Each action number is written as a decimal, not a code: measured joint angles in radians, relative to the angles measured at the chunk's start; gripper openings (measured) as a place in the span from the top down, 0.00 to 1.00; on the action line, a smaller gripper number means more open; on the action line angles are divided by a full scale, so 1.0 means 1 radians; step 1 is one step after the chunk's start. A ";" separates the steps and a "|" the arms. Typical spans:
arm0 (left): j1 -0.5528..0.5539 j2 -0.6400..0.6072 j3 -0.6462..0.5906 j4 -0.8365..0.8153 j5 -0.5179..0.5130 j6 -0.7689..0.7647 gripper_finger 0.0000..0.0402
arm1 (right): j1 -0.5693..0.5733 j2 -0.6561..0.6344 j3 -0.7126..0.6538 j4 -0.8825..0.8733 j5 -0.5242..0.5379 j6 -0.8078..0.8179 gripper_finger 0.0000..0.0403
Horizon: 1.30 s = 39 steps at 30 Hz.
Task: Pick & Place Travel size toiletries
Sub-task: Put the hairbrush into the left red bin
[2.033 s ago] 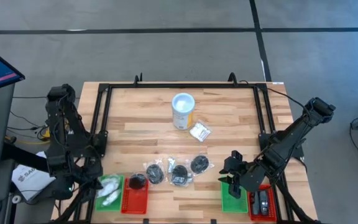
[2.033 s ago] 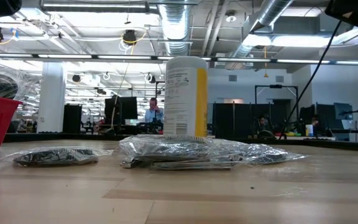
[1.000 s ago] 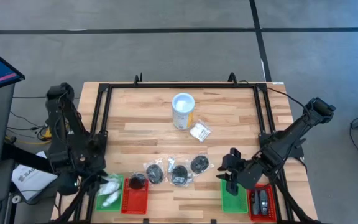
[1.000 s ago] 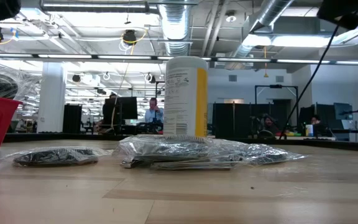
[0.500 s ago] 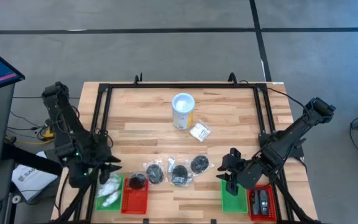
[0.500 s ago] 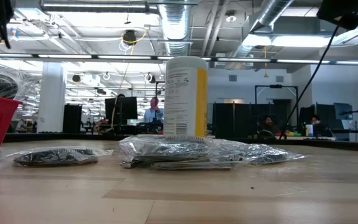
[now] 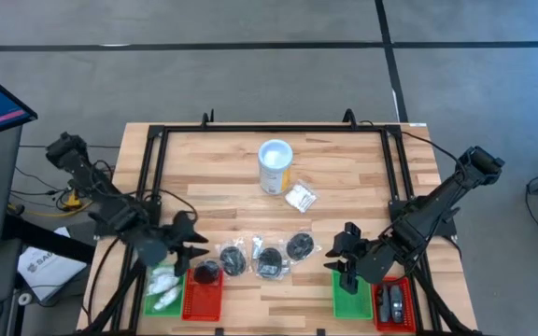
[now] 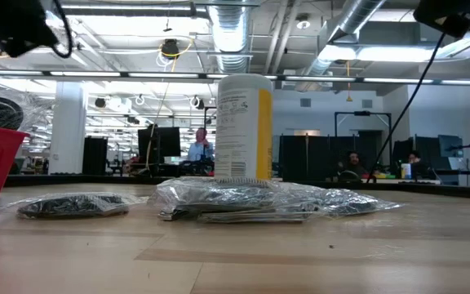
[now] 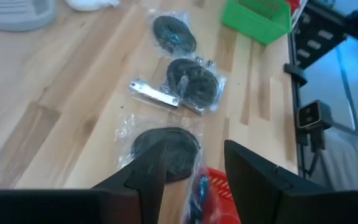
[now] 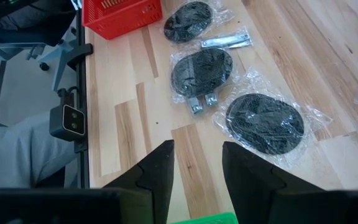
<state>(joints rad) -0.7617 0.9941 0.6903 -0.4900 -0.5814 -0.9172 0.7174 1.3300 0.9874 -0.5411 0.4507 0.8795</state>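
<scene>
My left gripper will grip the edge of the middle black round packet (image 7: 260,260) (image 9: 174,92) in the row on the side nearest that gripper.
Three black round packets (image 7: 232,258) (image 7: 269,262) (image 7: 299,246) lie flat in a row on the wooden table near its front edge. A fourth (image 7: 205,272) lies in the left red tray (image 7: 204,297). White packets (image 7: 164,285) fill the left green tray. Another white packet (image 7: 300,197) lies beside the tub. My left gripper (image 7: 197,246) (image 9: 194,180) hovers open above the left red tray's far end, just left of the row. My right gripper (image 7: 339,254) (image 10: 197,168) hangs open over the right green tray (image 7: 351,297), to the right of the row.
A white tub with a yellow label (image 7: 275,166) stands upright at the middle far side. The right red tray (image 7: 392,304) holds dark oblong pieces. A black frame (image 7: 148,177) runs along the table's left, far and right sides. Bare wood lies between the tub and the row.
My left gripper has swung in from beyond the table's left edge toward the right. It now stands over the table beside the leftmost black packet, and its arm stretches out across the left frame rail.
</scene>
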 joint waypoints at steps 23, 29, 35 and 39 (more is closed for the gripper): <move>0.418 0.539 0.000 0.637 0.527 0.390 0.62 | 0.000 0.000 0.000 0.000 0.000 0.000 0.68; 0.449 0.620 0.000 0.762 0.537 0.412 0.62 | 0.000 0.000 0.000 0.000 -0.001 0.000 0.68; 0.449 0.664 0.000 0.807 0.538 0.421 0.62 | 0.000 0.000 0.000 0.000 0.000 0.000 0.68; 0.449 0.675 0.000 0.811 0.538 0.421 0.62 | 0.000 0.000 0.000 0.000 0.000 0.000 0.68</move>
<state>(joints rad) -0.3126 1.6688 0.6903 0.3213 -0.0437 -0.4960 0.7174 1.3300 0.9878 -0.5407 0.4503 0.8799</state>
